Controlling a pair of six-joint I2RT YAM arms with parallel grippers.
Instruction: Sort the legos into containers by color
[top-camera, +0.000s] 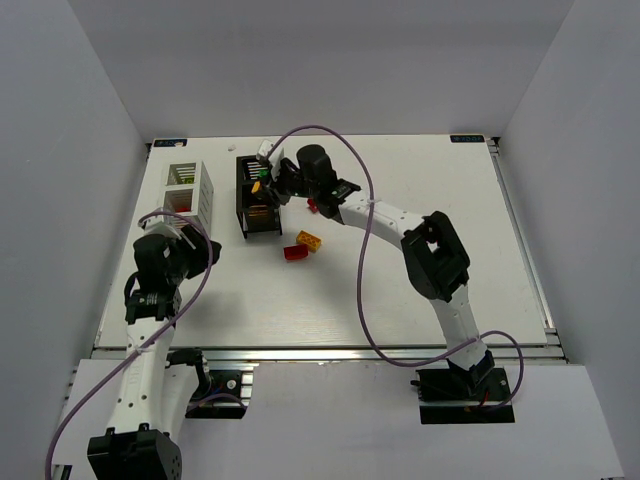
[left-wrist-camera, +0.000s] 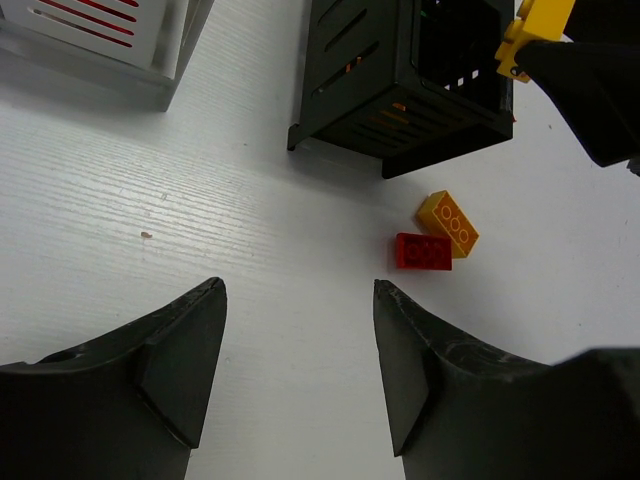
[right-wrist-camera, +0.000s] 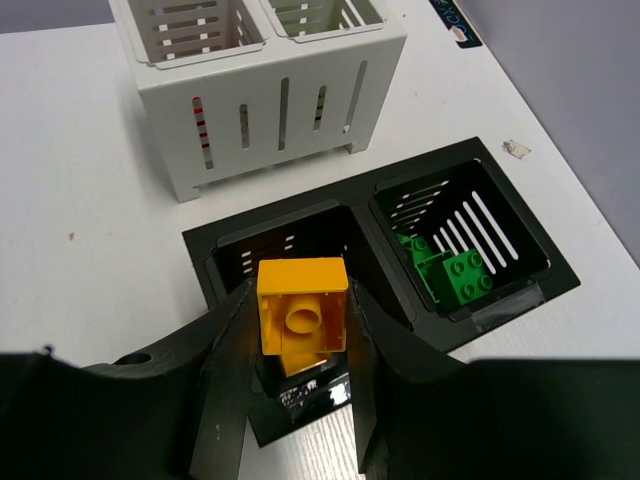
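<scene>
The red brick (top-camera: 296, 253) (left-wrist-camera: 423, 252) touches the orange-yellow brick on the table. My left gripper will close on the long sides of that red brick next.
My right gripper (right-wrist-camera: 303, 318) is shut on an orange-yellow brick (right-wrist-camera: 303, 303), held hollow side toward the camera over the near compartment of the black bin (right-wrist-camera: 300, 216), where another orange-yellow piece (right-wrist-camera: 305, 362) lies. Dark green bricks (right-wrist-camera: 452, 276) fill the other compartment. In the top view the right gripper (top-camera: 262, 181) hovers over the black bin (top-camera: 246, 222). An orange-yellow brick (top-camera: 309, 240) and a red brick (top-camera: 295, 252) lie touching on the table; they also show in the left wrist view (left-wrist-camera: 448, 222) (left-wrist-camera: 423, 251). My left gripper (left-wrist-camera: 300, 292) is open and empty above bare table.
The white bin (top-camera: 188, 190) stands left of the black one, with red showing through its slats (right-wrist-camera: 197, 115). Another small red piece (top-camera: 312, 206) lies beside the right arm. A tiny white scrap (right-wrist-camera: 517, 149) lies beyond the black bin.
</scene>
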